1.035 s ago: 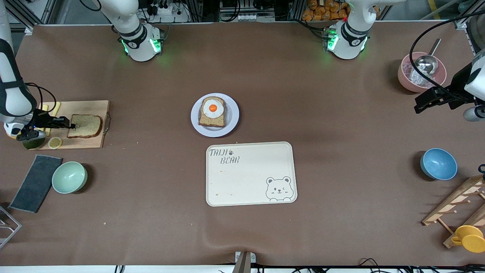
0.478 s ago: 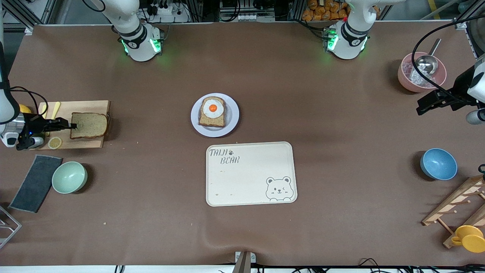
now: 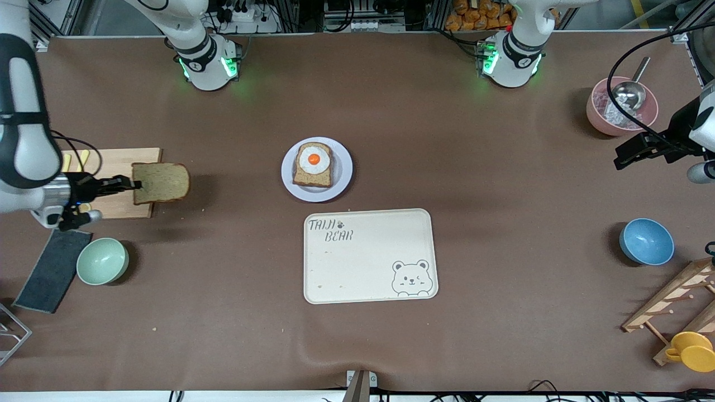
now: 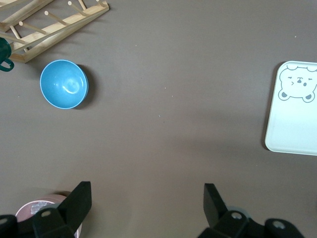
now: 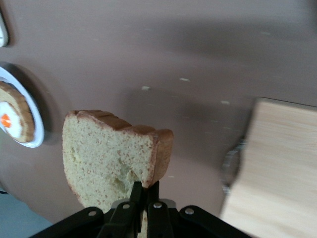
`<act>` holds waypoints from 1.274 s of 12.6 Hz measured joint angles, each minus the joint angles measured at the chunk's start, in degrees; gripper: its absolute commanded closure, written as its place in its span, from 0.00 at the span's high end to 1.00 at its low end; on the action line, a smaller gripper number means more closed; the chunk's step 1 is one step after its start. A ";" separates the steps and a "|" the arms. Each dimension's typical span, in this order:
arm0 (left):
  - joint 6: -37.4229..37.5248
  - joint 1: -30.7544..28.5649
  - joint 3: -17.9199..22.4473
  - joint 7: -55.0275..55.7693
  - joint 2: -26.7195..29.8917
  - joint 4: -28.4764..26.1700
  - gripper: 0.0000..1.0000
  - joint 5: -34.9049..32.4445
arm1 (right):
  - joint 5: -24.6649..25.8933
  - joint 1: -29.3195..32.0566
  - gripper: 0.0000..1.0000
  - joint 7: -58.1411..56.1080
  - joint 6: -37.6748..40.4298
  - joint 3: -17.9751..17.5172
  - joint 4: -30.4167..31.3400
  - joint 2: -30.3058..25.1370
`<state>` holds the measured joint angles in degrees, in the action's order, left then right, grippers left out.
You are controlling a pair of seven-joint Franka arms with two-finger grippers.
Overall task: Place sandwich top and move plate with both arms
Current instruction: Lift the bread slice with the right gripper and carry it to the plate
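The sandwich top, still above the cutting board's edge, will be released by my right gripper on the fried egg [image 3: 315,163] [image 5: 11,120], which covers the bread slice on the plate.
My right gripper [image 3: 133,185] is shut on the sandwich top [image 3: 163,182], a plain light-brown bread slice, and holds it in the air over the edge of the wooden cutting board [image 3: 114,167]. In the right wrist view the sandwich top [image 5: 106,161] hangs pinched at its crust between the fingertips [image 5: 144,191]. The plate [image 3: 341,177] lies at the table's middle with a bread slice bearing a fried egg [image 3: 313,163]; it shows at the edge of the right wrist view [image 5: 30,116]. My left gripper [image 3: 620,157] is open, in the air beside the pink bowl [image 3: 600,114]; its fingers [image 4: 81,198] stand wide apart.
A cream bear tray [image 3: 370,255] lies nearer the front camera than the plate. A green bowl [image 3: 102,261] and dark cloth [image 3: 51,269] lie near the cutting board. A blue bowl [image 3: 646,241], wooden rack [image 3: 673,304] and yellow cup [image 3: 692,350] are at the left arm's end.
My right gripper has lifted the bread slice off the cutting board and carried it toward the plate. The left arm has barely moved.
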<state>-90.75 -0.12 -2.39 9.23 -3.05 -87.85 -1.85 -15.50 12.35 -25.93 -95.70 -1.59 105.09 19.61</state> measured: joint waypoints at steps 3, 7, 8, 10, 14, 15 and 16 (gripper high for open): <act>0.00 0.03 -0.05 0.00 -0.03 0.01 1.00 0.00 | -5.67 -8.16 0.00 4.53 -0.24 -0.42 0.20 -0.85; 0.00 0.02 -0.07 0.00 -0.05 0.02 1.00 0.00 | -6.61 -17.75 0.00 7.57 -4.30 -0.49 0.77 -0.58; 0.00 0.02 -0.08 0.00 -0.06 0.01 1.00 0.00 | -6.64 -20.06 0.00 9.26 -4.84 -0.50 0.79 -0.40; 0.09 0.00 -0.08 0.00 -0.08 0.02 1.00 0.00 | -6.66 -23.60 0.00 11.28 -5.15 -0.50 0.89 0.05; 1.83 -0.34 0.03 -0.03 0.83 0.56 1.00 0.00 | -8.64 -27.61 0.00 13.27 -8.75 -0.48 3.42 0.84; 2.45 -0.74 0.03 -0.40 1.04 0.56 1.00 0.00 | -9.47 -28.78 0.00 13.77 -11.12 -0.46 4.88 0.90; 2.69 -1.23 0.03 -1.23 1.05 0.56 1.00 0.18 | -10.18 -30.35 0.00 15.20 -13.48 -0.45 6.24 1.01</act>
<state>-88.06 -1.35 -2.36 8.00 -2.00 -87.29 -1.67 -25.69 -18.00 -10.73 -109.17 -2.04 111.33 20.62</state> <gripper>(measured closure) 0.000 0.934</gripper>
